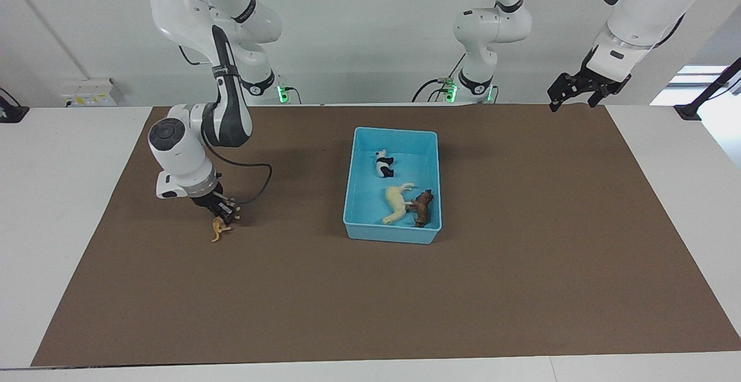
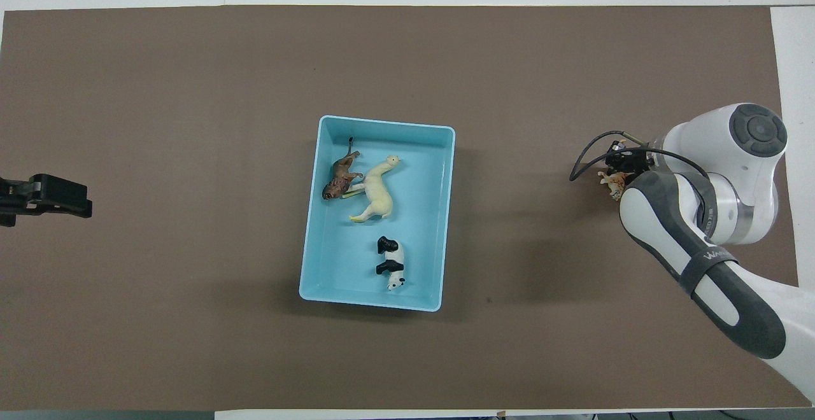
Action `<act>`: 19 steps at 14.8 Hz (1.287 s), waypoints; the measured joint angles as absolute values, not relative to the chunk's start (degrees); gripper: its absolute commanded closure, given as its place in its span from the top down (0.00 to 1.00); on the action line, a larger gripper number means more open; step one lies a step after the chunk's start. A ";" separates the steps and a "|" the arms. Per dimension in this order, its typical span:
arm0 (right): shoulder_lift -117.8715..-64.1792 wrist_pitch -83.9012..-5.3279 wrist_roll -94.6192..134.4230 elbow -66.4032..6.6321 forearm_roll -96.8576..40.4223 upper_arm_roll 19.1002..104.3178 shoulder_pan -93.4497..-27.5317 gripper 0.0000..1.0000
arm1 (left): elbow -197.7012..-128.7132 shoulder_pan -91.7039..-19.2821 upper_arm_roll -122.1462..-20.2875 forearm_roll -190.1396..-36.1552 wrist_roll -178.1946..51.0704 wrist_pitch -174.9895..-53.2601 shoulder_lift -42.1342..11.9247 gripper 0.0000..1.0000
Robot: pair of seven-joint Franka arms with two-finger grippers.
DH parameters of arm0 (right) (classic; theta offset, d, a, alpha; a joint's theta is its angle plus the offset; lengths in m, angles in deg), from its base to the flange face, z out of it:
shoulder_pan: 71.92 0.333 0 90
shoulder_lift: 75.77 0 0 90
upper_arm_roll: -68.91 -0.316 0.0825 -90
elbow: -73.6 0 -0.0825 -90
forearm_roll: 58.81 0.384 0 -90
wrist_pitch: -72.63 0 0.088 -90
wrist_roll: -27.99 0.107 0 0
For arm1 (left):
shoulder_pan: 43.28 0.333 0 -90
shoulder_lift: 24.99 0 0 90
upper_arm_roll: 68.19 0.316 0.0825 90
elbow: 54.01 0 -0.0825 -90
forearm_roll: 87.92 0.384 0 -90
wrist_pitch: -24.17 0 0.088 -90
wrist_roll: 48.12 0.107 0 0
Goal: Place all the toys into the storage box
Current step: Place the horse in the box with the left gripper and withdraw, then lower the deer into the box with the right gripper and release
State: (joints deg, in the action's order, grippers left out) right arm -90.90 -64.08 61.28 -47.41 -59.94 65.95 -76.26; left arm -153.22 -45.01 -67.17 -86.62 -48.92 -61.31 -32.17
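Observation:
Next, I release the orange tiger from my right gripper in the light blue storage box [image 2: 419, 186], close beside the cream-white animal.
The orange tiger [image 1: 219, 230] [image 2: 611, 179] lies on the brown mat toward the right arm's end of the table. My right gripper [image 1: 224, 215] [image 2: 619, 170] is down on it and shut on its upper body. The light blue storage box [image 1: 395, 130] [image 2: 386, 121] stands mid-table. In it lie the black-and-white panda [image 1: 383, 164] [image 2: 391, 263], the cream-white animal [image 1: 396, 202] [image 2: 379, 192] and the brown lion-like animal [image 1: 423, 207] [image 2: 339, 178], the last two touching. My left gripper [image 1: 576, 101] [image 2: 44, 197] waits open, raised over the left arm's end of the mat.
A brown mat [image 1: 521, 283] covers most of the white table. The right arm's black cable [image 1: 255, 168] loops above the mat beside the wrist. The right forearm hides part of the tiger in the overhead view.

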 measured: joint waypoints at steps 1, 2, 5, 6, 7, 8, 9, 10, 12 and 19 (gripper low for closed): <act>-90.90 -63.96 61.07 -47.26 -59.94 65.94 -76.25 0.00 | -152.88 -45.00 -66.79 -86.61 -48.16 -61.21 -31.95 1.00; -90.89 -63.34 61.05 -46.84 -59.94 65.92 -76.22 0.00 | -151.67 -44.94 -66.60 -86.58 -47.89 -60.48 -31.25 1.00; -90.59 -54.62 61.91 -40.83 -59.91 65.43 -75.48 0.00 | -143.89 -44.76 -66.69 -86.55 -47.60 -56.94 -25.41 1.00; -90.39 -50.21 64.08 -37.16 -59.89 65.29 -74.19 0.00 | -142.13 -44.74 -66.74 -86.55 -47.59 -56.70 -23.34 1.00; -90.16 -45.94 67.43 -33.21 -59.79 65.15 -72.01 0.00 | -141.08 -44.72 -66.75 -86.56 -47.54 -56.32 -21.78 1.00; -90.02 -41.80 71.74 -29.26 -59.66 65.02 -69.09 0.00 | -140.69 -44.69 -66.75 -86.56 -47.44 -55.85 -20.91 1.00; -90.10 -37.81 77.12 -25.10 -59.15 64.88 -65.45 0.00 | -140.67 -44.67 -66.75 -86.56 -47.34 -55.52 -20.64 1.00; -90.50 -34.76 82.78 -21.09 -57.99 64.72 -61.34 0.00 | -140.67 -44.67 -66.78 -86.56 -47.33 -54.98 -20.71 1.00; -92.25 -33.05 92.87 -15.27 -56.64 64.55 -52.28 0.00 | -141.30 -44.58 -66.81 -86.56 -47.33 -54.51 -21.25 1.00; -98.66 -35.45 101.37 -10.33 -56.62 64.98 -39.86 1.00 | -144.85 -44.41 -67.00 -89.26 -47.21 -57.34 -23.49 1.00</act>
